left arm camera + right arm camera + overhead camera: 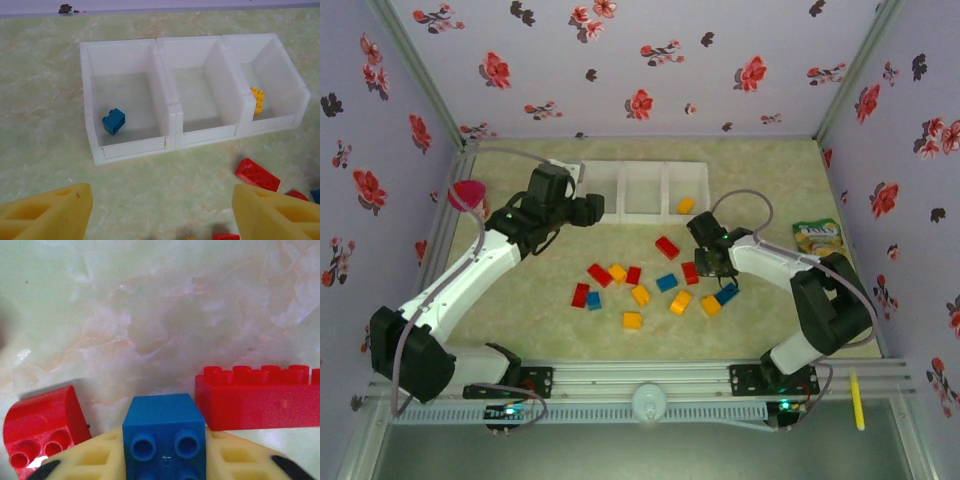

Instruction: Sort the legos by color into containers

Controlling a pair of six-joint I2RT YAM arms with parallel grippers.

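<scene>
Next, my right gripper lets go of the blue lego in the white bin point(610, 187) that is nearest my left gripper, beside the divider.
A white three-bin container point(642, 190) stands at the back of the table. Its left bin point(125, 100) holds a blue brick point(114, 121). A yellow brick point(258, 100) lies in the right bin point(686, 205), and the middle bin is bare. My left gripper point(162, 220) hovers open just in front of the bins, with nothing between its yellow fingers point(45, 212). Above the loose pile, my right gripper point(164, 450) is shut on a small blue brick point(164, 432). A long red brick point(260, 397) and a curved red brick point(42, 427) lie right beside it.
Several red, yellow and blue bricks point(640, 295) are scattered mid-table. A rectangular red brick point(257, 174) lies near the left gripper. A pink object point(467, 193) sits at the left edge, a snack bag point(817, 236) at the right, and a yellow pen point(856, 400) on the front rail.
</scene>
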